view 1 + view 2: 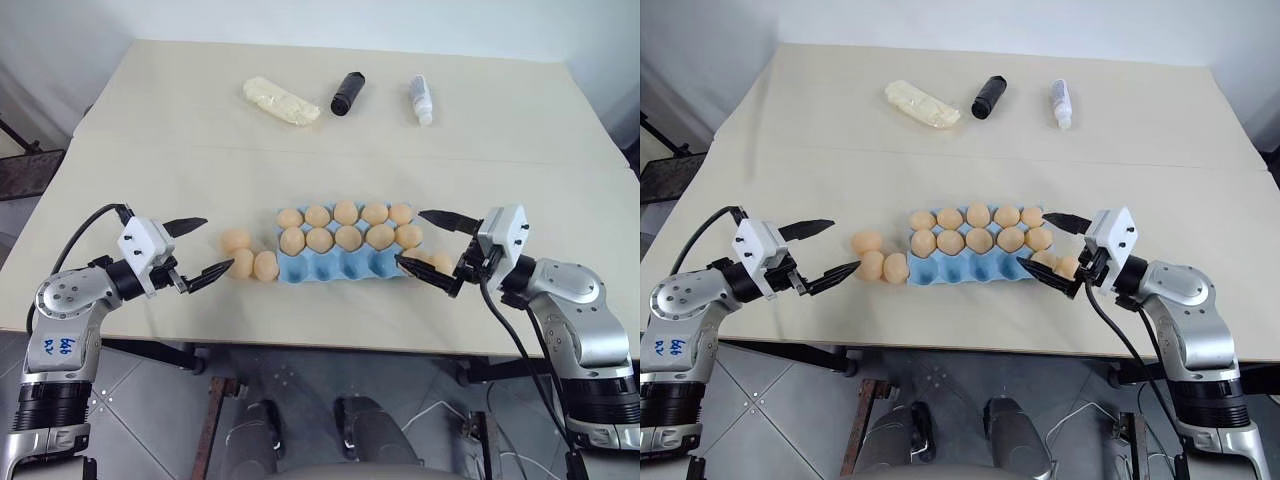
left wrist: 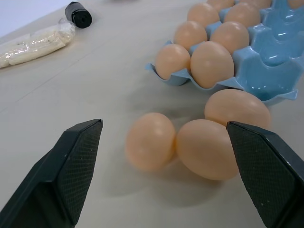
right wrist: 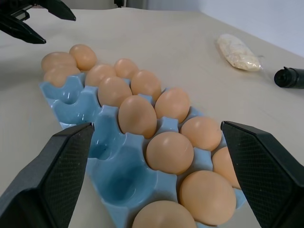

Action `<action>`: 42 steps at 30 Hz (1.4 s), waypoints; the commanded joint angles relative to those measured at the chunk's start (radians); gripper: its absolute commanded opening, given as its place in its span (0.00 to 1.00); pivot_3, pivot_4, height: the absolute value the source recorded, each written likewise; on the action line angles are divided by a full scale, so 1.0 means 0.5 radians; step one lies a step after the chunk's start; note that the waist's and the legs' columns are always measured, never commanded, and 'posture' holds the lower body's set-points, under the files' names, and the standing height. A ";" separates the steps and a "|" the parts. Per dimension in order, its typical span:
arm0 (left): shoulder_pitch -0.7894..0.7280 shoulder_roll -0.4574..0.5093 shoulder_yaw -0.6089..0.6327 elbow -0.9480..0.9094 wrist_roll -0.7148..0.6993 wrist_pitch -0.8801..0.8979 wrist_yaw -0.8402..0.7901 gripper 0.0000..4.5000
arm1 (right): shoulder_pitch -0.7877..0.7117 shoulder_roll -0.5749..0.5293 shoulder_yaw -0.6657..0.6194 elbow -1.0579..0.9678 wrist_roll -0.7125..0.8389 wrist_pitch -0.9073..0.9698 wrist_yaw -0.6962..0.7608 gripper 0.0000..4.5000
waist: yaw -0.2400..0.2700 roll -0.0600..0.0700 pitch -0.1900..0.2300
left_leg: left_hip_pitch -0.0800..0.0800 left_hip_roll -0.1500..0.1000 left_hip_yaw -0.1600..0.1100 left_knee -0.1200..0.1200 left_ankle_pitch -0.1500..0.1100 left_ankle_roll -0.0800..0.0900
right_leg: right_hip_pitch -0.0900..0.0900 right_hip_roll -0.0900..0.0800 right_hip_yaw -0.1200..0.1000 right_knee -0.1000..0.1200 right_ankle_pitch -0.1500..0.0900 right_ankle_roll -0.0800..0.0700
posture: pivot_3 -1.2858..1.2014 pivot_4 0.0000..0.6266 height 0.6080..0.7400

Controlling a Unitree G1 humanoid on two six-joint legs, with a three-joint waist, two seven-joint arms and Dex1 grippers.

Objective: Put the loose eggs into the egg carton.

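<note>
The loose egg [image 1: 265, 266] [image 2: 238, 109] nearest the egg carton is in the cluster ahead of my left gripper's fingers. That gripper should close around its middle next.
The light blue egg carton [image 1: 345, 267] lies near the table's front edge. Its two back rows are full of tan eggs and its front row of cups is bare except for an egg in the right-end cup. Three loose eggs [image 1: 243, 262] lie together on the table just off the carton's left end, seen close up in the left wrist view [image 2: 151, 141]. One more loose egg [image 1: 432, 261] rests at the carton's right end. My left gripper [image 1: 218, 243] is open, level, its fingers pointing toward the left cluster. My right gripper [image 1: 410, 238] is open at the right end, holding nothing.
At the back of the table [image 1: 150, 150] lie a pale yellow lumpy packet [image 1: 281, 101], a black cylinder [image 1: 347, 93] and a small white bottle [image 1: 420, 100]. The table's front edge runs just below the carton and both grippers.
</note>
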 commanded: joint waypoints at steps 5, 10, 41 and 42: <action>-0.038 -0.065 -0.061 -0.167 -0.064 0.049 -0.028 0.99 | 0.190 -0.091 -0.241 -0.071 0.009 -0.070 -0.041 1.00 | 0.008 0.000 0.000 | 0.000 0.000 -0.002 0.001 0.000 0.000 | 0.002 0.000 -0.002 -0.001 0.000 0.000 | 0.52 0.24 1.00; -0.113 -0.150 -0.231 -0.260 -0.056 0.079 -0.079 0.99 | 0.516 -0.190 -0.533 -0.084 0.002 -0.130 -0.047 1.00 | 0.027 0.000 0.000 | 0.000 -0.004 -0.006 0.002 0.000 0.001 | 0.006 -0.002 -0.003 -0.002 -0.001 0.002 | 0.52 0.24 1.00; -0.062 -0.174 -0.361 -0.340 -0.009 0.126 -0.104 1.00 | -0.204 -0.042 0.034 1.122 -0.336 -0.634 0.299 0.53 | -0.044 0.001 0.000 | 0.005 -0.004 -0.009 0.010 0.007 0.004 | 0.011 -0.001 -0.002 0.006 0.003 0.005 | 0.52 0.24 1.00; -0.063 -0.177 -0.362 -0.339 -0.008 0.126 -0.099 1.00 | -0.173 -0.062 0.017 1.090 -0.332 -0.628 0.291 0.51 | -0.044 0.001 0.000 | 0.005 -0.004 -0.009 0.011 0.007 0.004 | 0.011 -0.001 -0.002 0.006 0.003 0.005 | 0.52 0.24 1.00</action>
